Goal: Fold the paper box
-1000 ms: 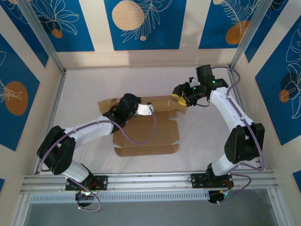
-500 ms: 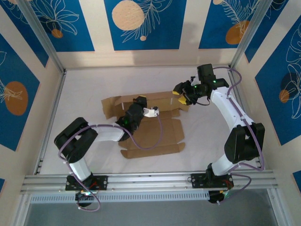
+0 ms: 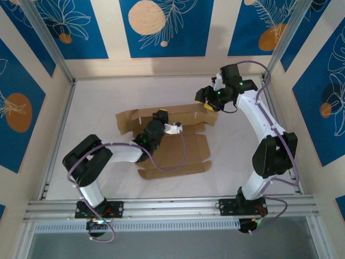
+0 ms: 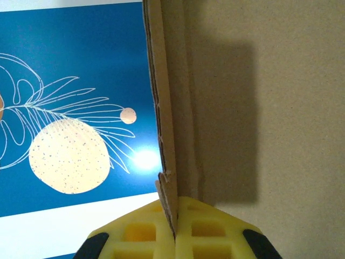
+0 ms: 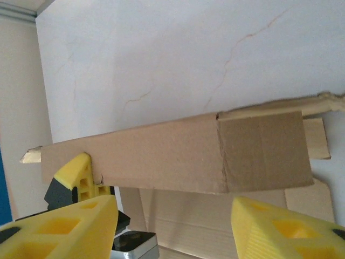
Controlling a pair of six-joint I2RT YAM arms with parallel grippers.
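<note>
The robot's left gripper pinches the box's raised side near its middle, facing the right gripper, so it should open, turn around and grab the side's edge nearer the opposite end (image 3: 144, 111).
The paper box (image 3: 180, 156) lies on the white table as a brown cardboard sheet, its back wall folded up and its side flaps spread. My left gripper (image 3: 174, 128) is shut on the top edge of that raised wall. In the left wrist view the yellow fingers (image 4: 135, 237) pinch the thin cardboard edge (image 4: 167, 135) between them. My right gripper (image 3: 208, 106) hovers at the wall's right end with its jaws wide apart. In the right wrist view the raised wall (image 5: 161, 156) stretches ahead of the open gripper (image 5: 175, 229), with nothing between the fingers.
Cream walls with blue patterned panels (image 3: 161, 27) enclose the table on three sides. Metal posts (image 3: 51, 46) stand at the back corners. An aluminium rail (image 3: 172, 208) carries both arm bases along the near edge. White table (image 3: 108, 91) lies behind the box.
The left arm swung its elbow back and dragged the box slightly right while staying clamped on the wall. The right gripper rose a little and opened a little wider.
</note>
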